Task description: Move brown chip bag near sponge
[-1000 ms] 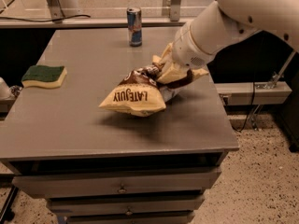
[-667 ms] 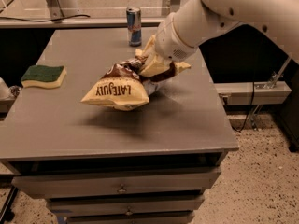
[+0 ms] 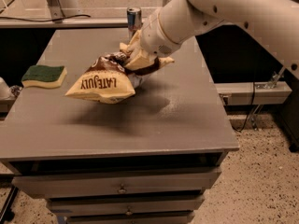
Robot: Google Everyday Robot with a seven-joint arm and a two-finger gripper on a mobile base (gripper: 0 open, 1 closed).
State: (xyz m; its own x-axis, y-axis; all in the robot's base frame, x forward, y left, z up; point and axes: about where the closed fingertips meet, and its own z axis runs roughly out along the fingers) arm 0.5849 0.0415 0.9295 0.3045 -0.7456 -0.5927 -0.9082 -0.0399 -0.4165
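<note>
My gripper is going to let go of the brown chip bag on the grey table (image 3: 75,67) beside the inner end of the sponge.
The brown chip bag (image 3: 105,80) hangs in the air above the middle of the grey table (image 3: 112,120), its pale yellow "LATE JULY" end pointing down and left. My gripper (image 3: 138,59) is shut on the bag's upper right end, under the white arm that reaches in from the upper right. The sponge (image 3: 44,76), dark green on top with a pale yellow body, lies flat near the table's left edge, a short way left of the bag.
A blue and silver drink can (image 3: 134,18) stands at the table's far edge, behind the arm. Drawers (image 3: 121,185) sit under the tabletop. A white object (image 3: 3,88) pokes in at the left edge. Speckled floor lies to the right.
My gripper has carried the bag left across the table, towards the sponge, and it now hangs clear of the surface. The sponge and can have not moved.
</note>
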